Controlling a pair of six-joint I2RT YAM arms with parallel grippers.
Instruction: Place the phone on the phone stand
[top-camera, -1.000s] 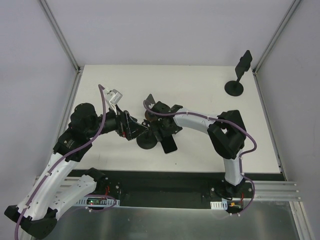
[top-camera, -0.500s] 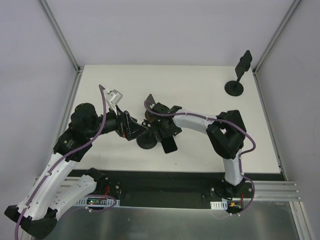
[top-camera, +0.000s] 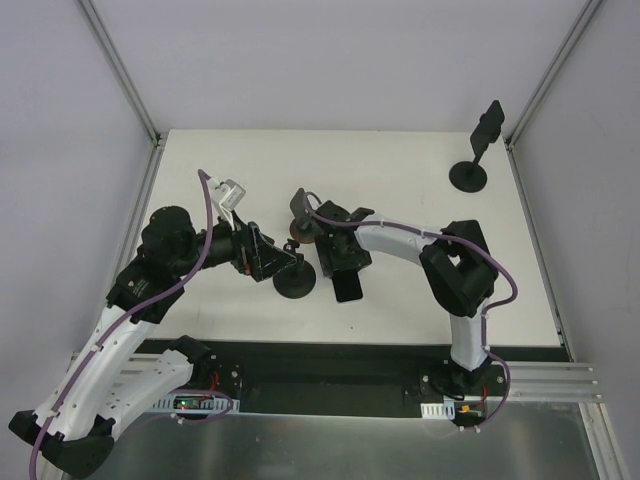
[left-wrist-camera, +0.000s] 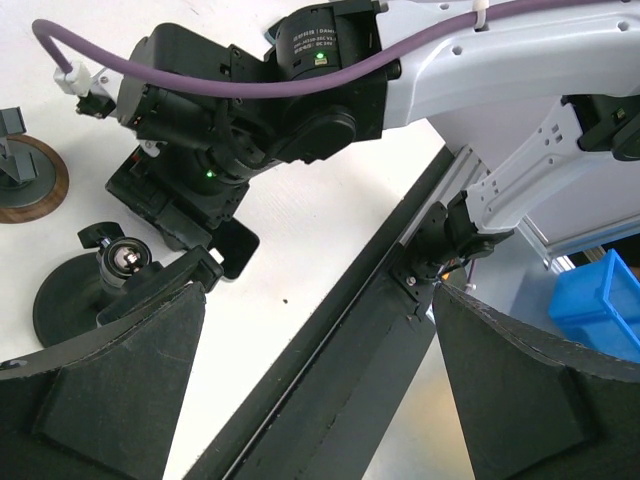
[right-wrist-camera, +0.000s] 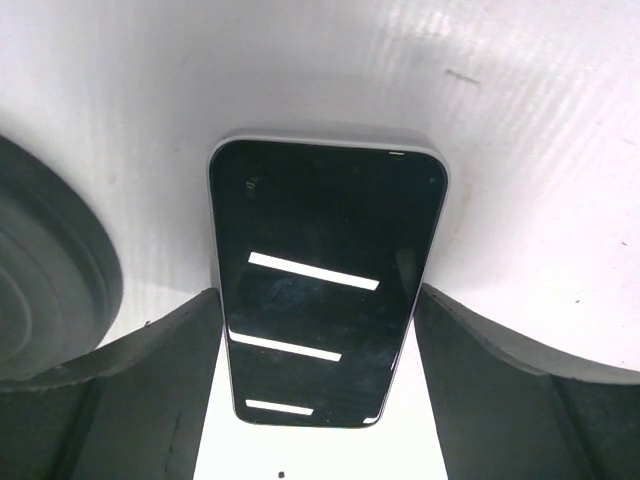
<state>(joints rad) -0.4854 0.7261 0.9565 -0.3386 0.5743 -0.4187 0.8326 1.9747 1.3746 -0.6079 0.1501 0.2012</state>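
My left gripper will close on the black phone's long side (top-camera: 336, 289) (left-wrist-camera: 224, 275) that faces the phone stand, near the end toward the black front rail.
The black phone (top-camera: 348, 287) lies flat, screen up, on the white table. In the right wrist view the phone (right-wrist-camera: 320, 280) sits between the fingers, which touch it on both sides. My right gripper (top-camera: 338, 262) (right-wrist-camera: 315, 295) is closed on it. A black phone stand with a round base (top-camera: 293, 285) and a ball joint (left-wrist-camera: 121, 260) stands just left of the phone; its base edge shows in the right wrist view (right-wrist-camera: 40, 290). My left gripper (top-camera: 278, 262) (left-wrist-camera: 315, 300) is wide open, its left finger beside the stand's top.
A second black stand (top-camera: 469, 172) is at the back right corner. A small brown-based disc (top-camera: 298, 232) (left-wrist-camera: 25, 180) sits behind the right gripper. The table's black front rail (left-wrist-camera: 330, 350) shows between the fingers in the left wrist view.
My right gripper and the phone have shifted a little to the right, away from the stand's base. The left arm has not moved.
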